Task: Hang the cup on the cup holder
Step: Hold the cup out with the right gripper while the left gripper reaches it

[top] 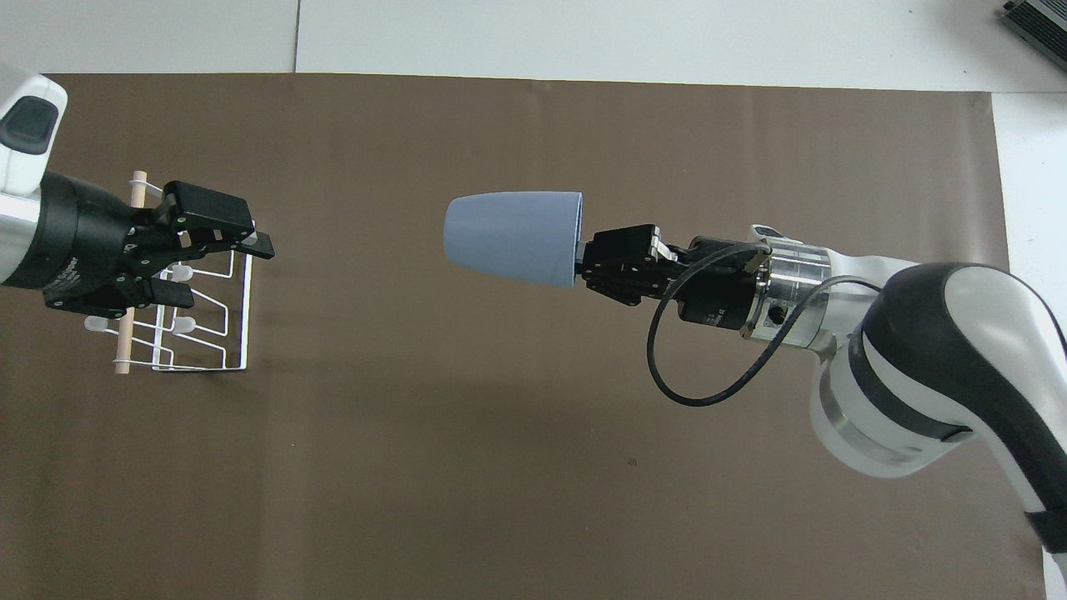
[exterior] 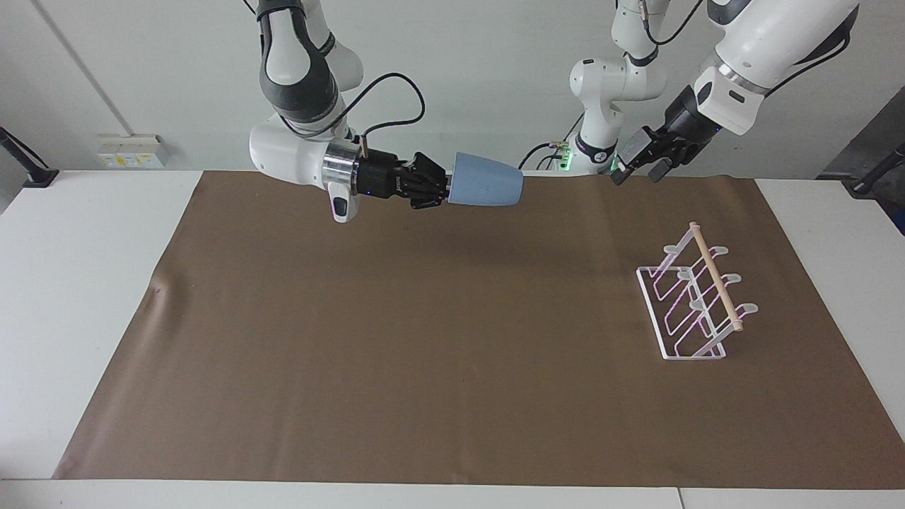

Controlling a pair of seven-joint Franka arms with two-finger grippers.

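My left gripper should next come over the light-blue cup's tapered base and close around the middle of the cup's body [top: 503, 236].
The light-blue cup [exterior: 488, 189] [top: 513, 237] lies level in the air over the brown mat. Its tapered base points toward the left arm's end of the table. My right gripper [exterior: 444, 191] [top: 581, 265] is shut on the cup's rim end. The white wire cup holder [exterior: 717, 286] [top: 247, 333], with its wooden dowel on top, stands on the mat at the left arm's end, with nothing on its prongs. My left gripper [exterior: 640, 159] [top: 221, 271] is open and empty. It is raised high and turned toward the cup. In the overhead view it covers part of the holder.
The brown mat [exterior: 424, 339] covers most of the white table [exterior: 85, 283]. A grey device [top: 1038, 25] sits at the table's corner farthest from the robots, at the right arm's end. A black cable [top: 692, 392] loops from the right wrist.
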